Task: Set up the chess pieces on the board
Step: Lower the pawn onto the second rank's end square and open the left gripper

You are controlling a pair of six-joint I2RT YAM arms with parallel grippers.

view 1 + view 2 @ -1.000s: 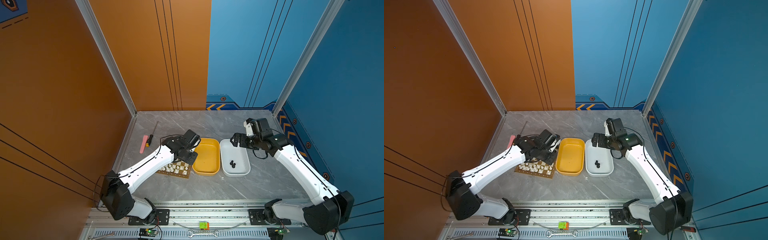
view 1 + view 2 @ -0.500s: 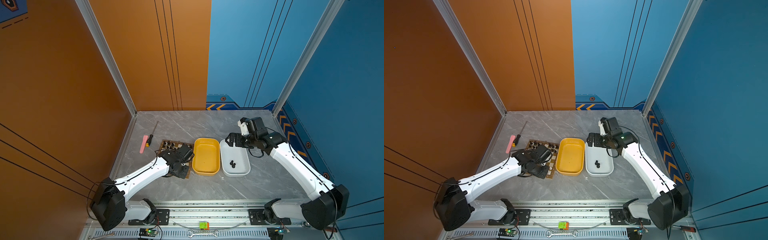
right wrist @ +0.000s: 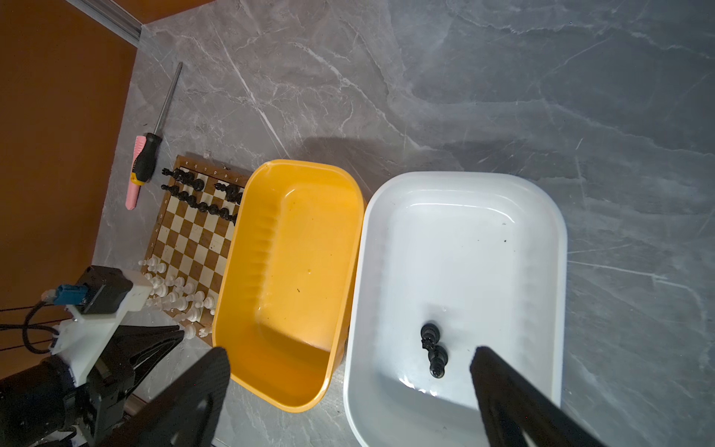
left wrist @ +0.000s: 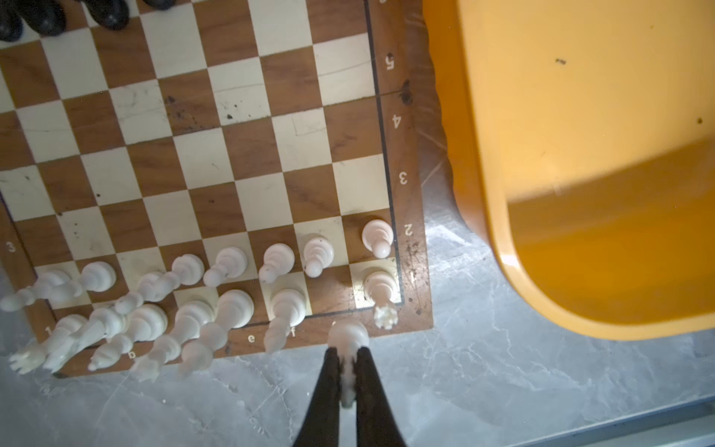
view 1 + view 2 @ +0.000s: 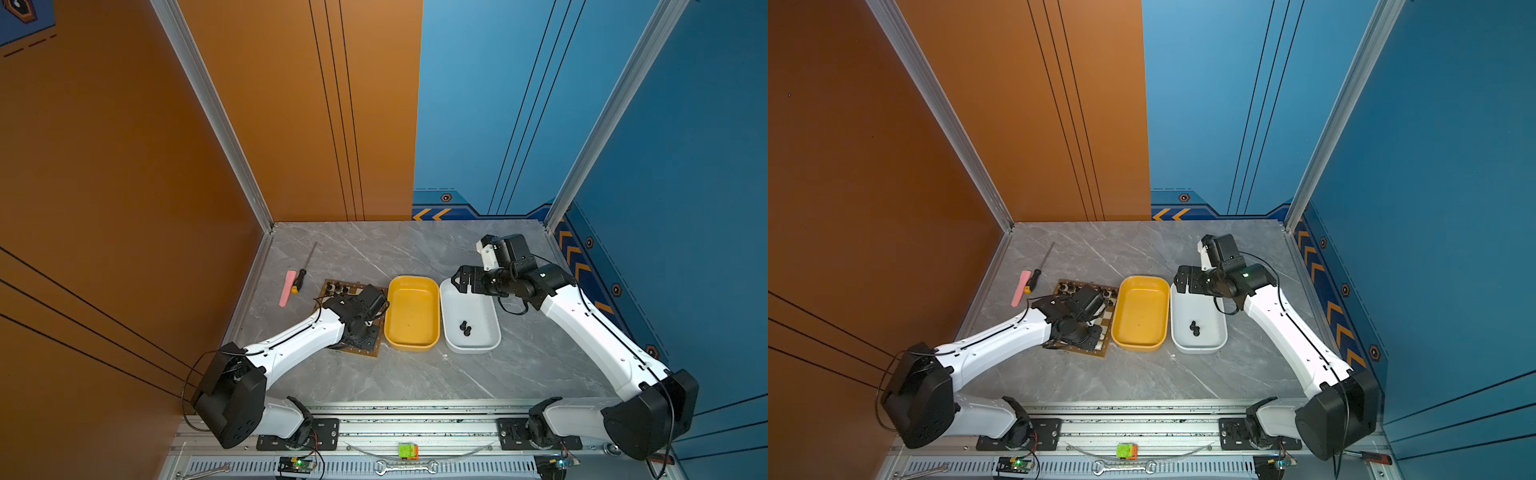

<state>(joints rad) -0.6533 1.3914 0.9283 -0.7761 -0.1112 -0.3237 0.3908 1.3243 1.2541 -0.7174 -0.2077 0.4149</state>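
My left gripper is going to release the white piece on the empty brown square (image 5: 365,346) (image 4: 330,290) next to the corner rook that is closest to the yellow tub.
The board (image 4: 404,127) has brown and cream squares, and my left arm covers most of it in both top views. White chess pieces (image 4: 232,267) fill its two near rows, while black ones (image 3: 193,193) stand along the far rows. My left gripper (image 4: 348,358) is shut on a white piece (image 4: 348,334), held just above the board's near rim by the corner next to the yellow tub. Two black pieces (image 3: 433,348) lie in the white tub (image 3: 464,178). My right gripper (image 3: 348,371) hangs open and empty above that tub's far end (image 5: 463,282).
An empty yellow tub (image 5: 411,279) sits between the board and the white tub (image 5: 471,348), touching both. A screwdriver (image 5: 300,278) and a pink stick (image 5: 286,289) lie left of the board. The side walls stand close, and a rail runs along the front.
My left gripper has swung from the board's far side by the yellow tub to its near edge, still shut. The right gripper has shifted slightly left and stayed open.
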